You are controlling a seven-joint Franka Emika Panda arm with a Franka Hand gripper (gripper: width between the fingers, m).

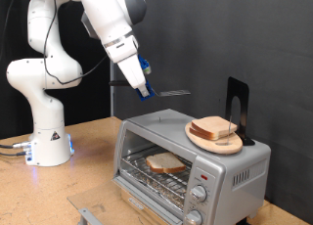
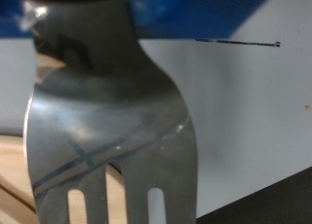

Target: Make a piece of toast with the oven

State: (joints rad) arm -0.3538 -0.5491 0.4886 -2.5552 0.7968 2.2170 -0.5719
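Note:
Next, I set the metal spatula down with my gripper on the silver oven's top beside the round wooden plate (image 1: 168, 115).
My gripper (image 1: 144, 88) hangs above the silver oven (image 1: 235, 164), toward the exterior view's left, and is shut on the handle of a slotted metal spatula (image 1: 174, 92). The spatula sticks out sideways over the oven's top. In the wrist view the spatula (image 2: 107, 136) fills much of the picture, slotted blade pointing away from the hand, between blue fingers (image 2: 195, 10). One piece of toast (image 1: 164, 163) lies on the wire rack inside the oven, whose door appears folded down. More bread slices (image 1: 215, 129) are stacked on a round wooden plate (image 1: 196, 137) on top of the oven.
A black upright stand (image 1: 238, 100) rises behind the plate on the oven's top. Two round knobs (image 1: 201, 193) and a red light (image 1: 203, 174) sit on the oven's front. The robot's white base (image 1: 49, 137) stands at the exterior view's left on the wooden table (image 1: 59, 191).

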